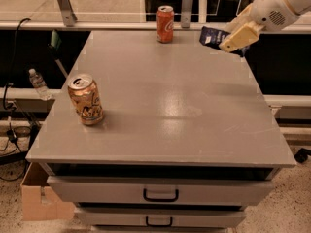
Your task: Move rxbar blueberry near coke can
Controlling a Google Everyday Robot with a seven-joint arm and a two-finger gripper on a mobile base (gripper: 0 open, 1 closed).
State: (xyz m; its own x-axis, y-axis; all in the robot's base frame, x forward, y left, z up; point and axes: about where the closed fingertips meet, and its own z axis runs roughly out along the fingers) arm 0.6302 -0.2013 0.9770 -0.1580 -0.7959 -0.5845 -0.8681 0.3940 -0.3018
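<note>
Next, my gripper lets go of the rxbar blueberry on the grey table (190,41), close beside the coke can, on the side toward my gripper.
The coke can (165,24), red-orange with a silver top, stands upright at the far edge of the grey table (160,96), near the middle. My gripper (232,38) hangs over the table's far right corner, shut on the rxbar blueberry (212,35). The dark navy wrapper sticks out to the left of the cream fingers (239,37) and is held above the tabletop. The bar's near end is about a can's height to the right of the coke can. Part of the wrapper is hidden behind the fingers.
A tan-gold patterned can (85,99) stands upright near the table's left edge. Drawers with dark handles (161,194) sit under the tabletop. A plastic bottle (38,83) is on a ledge and a cardboard box (41,203) is on the floor at left. Metal posts (187,6) rise behind the table.
</note>
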